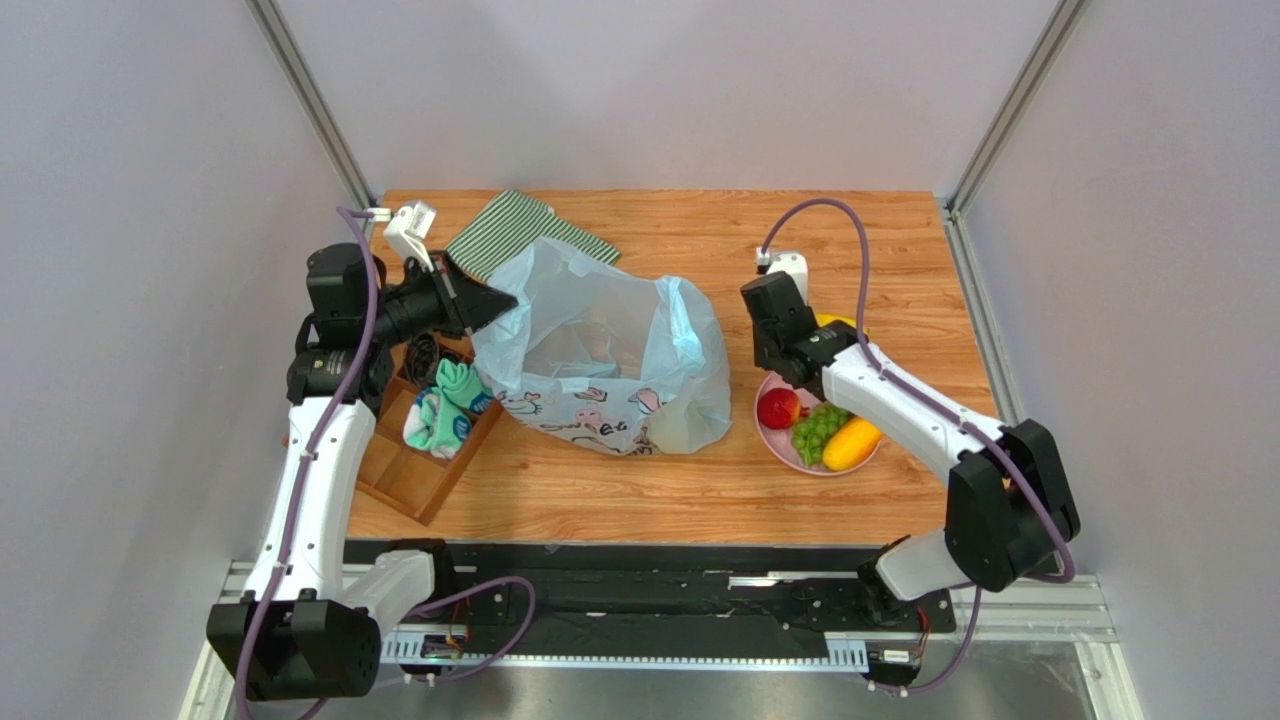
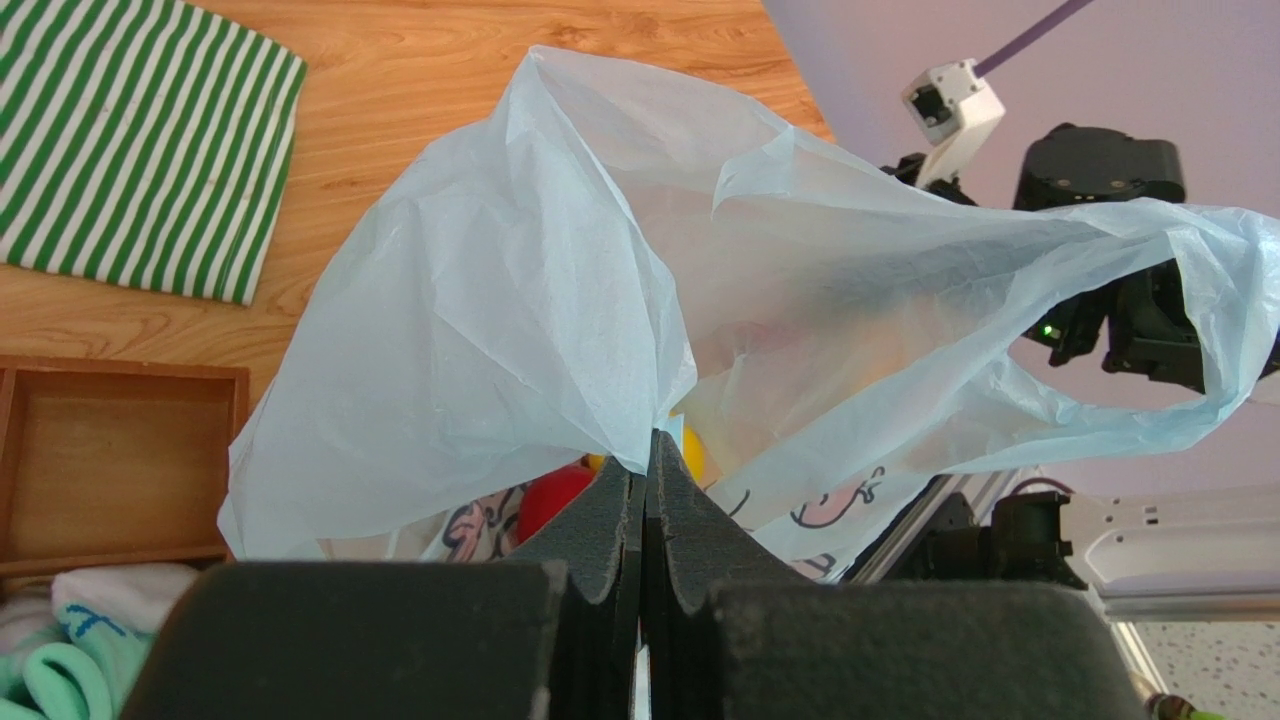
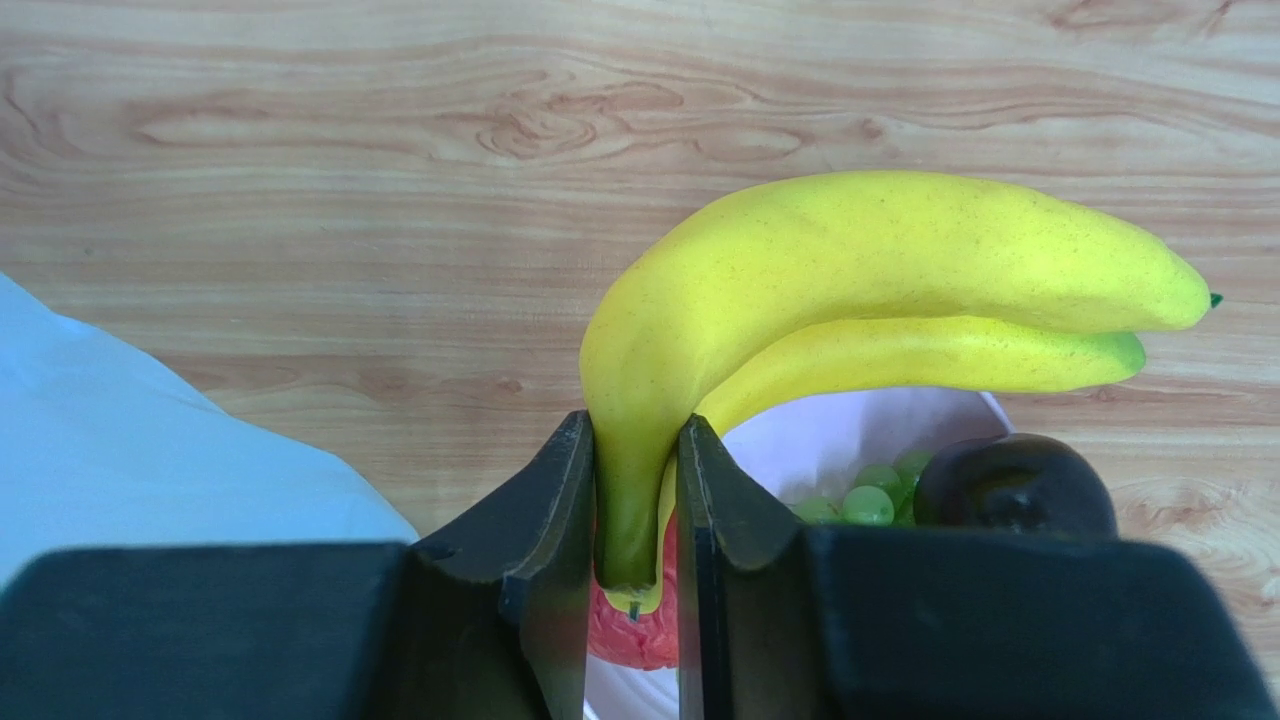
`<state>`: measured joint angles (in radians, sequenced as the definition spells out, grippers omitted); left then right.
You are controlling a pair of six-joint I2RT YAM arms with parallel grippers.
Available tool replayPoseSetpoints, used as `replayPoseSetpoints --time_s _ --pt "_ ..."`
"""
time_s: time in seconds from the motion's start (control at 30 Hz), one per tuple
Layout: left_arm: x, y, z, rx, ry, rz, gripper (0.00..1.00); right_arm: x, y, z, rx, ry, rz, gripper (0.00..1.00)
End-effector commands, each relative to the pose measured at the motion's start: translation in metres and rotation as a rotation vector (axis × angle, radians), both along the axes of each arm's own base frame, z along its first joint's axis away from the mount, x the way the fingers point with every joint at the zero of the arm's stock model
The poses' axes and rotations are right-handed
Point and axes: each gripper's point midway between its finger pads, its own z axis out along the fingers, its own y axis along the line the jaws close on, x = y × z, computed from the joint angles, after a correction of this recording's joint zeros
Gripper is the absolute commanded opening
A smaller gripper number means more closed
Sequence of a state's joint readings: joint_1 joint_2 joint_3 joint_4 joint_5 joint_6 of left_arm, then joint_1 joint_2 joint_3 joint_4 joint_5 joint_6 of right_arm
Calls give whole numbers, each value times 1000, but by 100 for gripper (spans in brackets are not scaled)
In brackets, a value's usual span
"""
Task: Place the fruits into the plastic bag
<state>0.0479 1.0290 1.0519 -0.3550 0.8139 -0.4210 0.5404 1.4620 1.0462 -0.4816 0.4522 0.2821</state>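
Note:
I should use my right gripper to carry out the release of the yellow banana, letting it go inside the opening of the pale-blue plastic bag (image 1: pixel 621 357).
The pale-blue plastic bag (image 1: pixel 601 360) lies mid-table with its mouth facing up. My left gripper (image 1: pixel 489 308) is shut on the bag's left edge and holds it up, as the left wrist view (image 2: pixel 649 465) shows. A red shape (image 2: pixel 549 495) and a yellow shape (image 2: pixel 694 450) show behind the bag film; I cannot tell whether they are inside. My right gripper (image 3: pixel 631 495) is shut on the stem of the yellow banana (image 3: pixel 842 285), above the pink plate (image 1: pixel 796 450). On the plate lie a red apple (image 1: pixel 778 407), green grapes (image 1: pixel 819 432), a mango (image 1: pixel 852 444) and a dark avocado (image 3: pixel 1014 483).
A green striped cloth (image 1: pixel 526 233) lies at the back behind the bag. A wooden box (image 1: pixel 413 465) holding rolled teal-white socks (image 1: pixel 446 413) stands at the left, beside the left arm. Grey walls enclose the table on three sides.

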Motion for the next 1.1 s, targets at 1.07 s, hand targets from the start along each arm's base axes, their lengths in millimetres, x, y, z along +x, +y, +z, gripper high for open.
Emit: replayPoseSetpoints --time_s 1.07 --pt "-4 -3 13 -25 -62 -30 0 -215 203 358 1104 -339 1216 0"
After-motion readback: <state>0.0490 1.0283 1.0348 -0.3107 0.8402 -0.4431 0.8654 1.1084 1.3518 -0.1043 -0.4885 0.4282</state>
